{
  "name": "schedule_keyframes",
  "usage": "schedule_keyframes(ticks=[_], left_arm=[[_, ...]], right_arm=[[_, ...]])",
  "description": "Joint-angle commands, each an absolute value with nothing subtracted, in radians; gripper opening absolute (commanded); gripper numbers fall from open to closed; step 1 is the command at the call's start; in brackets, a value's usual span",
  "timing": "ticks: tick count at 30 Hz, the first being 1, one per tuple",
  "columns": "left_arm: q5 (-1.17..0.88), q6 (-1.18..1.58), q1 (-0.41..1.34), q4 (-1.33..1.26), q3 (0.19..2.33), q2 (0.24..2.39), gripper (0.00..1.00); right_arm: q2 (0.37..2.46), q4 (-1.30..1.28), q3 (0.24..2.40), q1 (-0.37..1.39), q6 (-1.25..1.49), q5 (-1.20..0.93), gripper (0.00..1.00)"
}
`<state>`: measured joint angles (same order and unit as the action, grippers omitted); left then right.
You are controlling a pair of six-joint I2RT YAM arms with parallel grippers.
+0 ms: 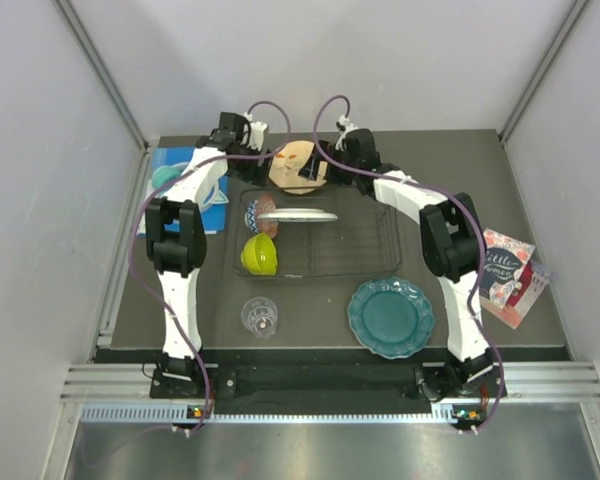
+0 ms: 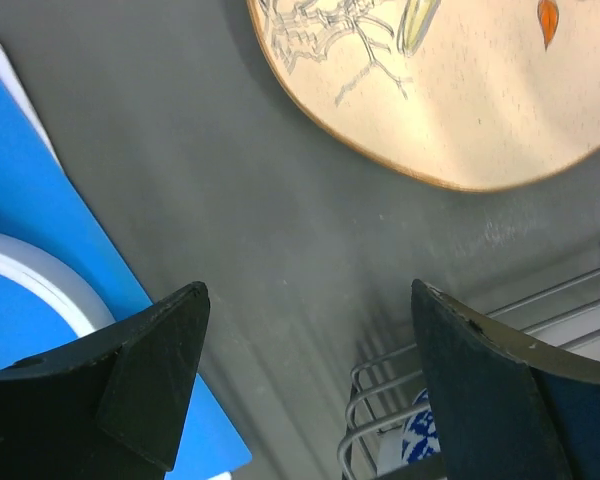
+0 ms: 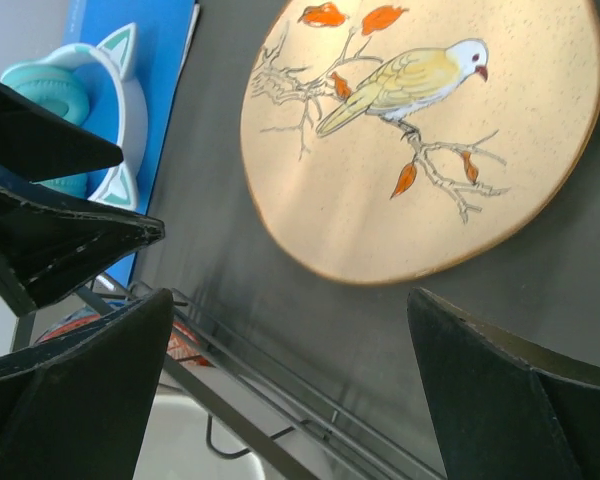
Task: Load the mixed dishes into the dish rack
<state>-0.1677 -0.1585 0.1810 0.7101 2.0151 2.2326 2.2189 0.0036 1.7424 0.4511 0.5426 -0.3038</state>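
Next, my right gripper grabs the cream floral plate's edge (image 1: 325, 177) (image 3: 568, 188) near the painted bird's head, on the side of the plate away from the teal headphones.
The black wire dish rack (image 1: 352, 240) holds a white plate (image 1: 297, 216) on edge, the red-patterned bowl (image 1: 259, 207) and the lime-green bowl (image 1: 259, 254). The cream floral plate (image 1: 296, 165) lies flat just behind the rack; it shows in the left wrist view (image 2: 460, 90) and in the right wrist view (image 3: 420, 130). My left gripper (image 1: 264, 153) (image 2: 308, 295) is open and empty over bare table at the rack's back left corner (image 2: 380, 390). My right gripper (image 1: 327, 168) (image 3: 290, 300) is open and empty over the rack's back rail (image 3: 280, 380), near the plate's edge. The teal scalloped plate (image 1: 390, 317) and the clear glass (image 1: 260, 317) stand in front of the rack. The pink mug is out of view.
Teal cat-ear headphones (image 1: 166, 178) (image 3: 70, 90) lie on a blue sheet (image 2: 40, 230) at the back left. A printed card (image 1: 505, 275) lies at the right edge. Grey walls enclose the table. The left gripper's fingers (image 3: 60, 235) show close to the right one's.
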Motion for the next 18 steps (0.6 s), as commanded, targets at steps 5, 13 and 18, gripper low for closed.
schedule_keyframes(ticks=[5, 13, 18], left_arm=[[-0.161, -0.19, 0.216, 0.631, 1.89, 2.072, 0.86], [-0.098, -0.123, 0.193, 0.617, 2.121, 2.238, 0.87], [-0.101, -0.061, 0.172, 0.604, 2.209, 2.309, 0.87]], right_arm=[[2.144, 0.006, 1.765, 0.469, 0.514, -0.31, 1.0], [2.358, -0.069, 2.118, 0.469, 0.555, -0.264, 1.0], [2.457, 0.04, 2.193, 0.466, 0.607, -0.255, 1.0]])
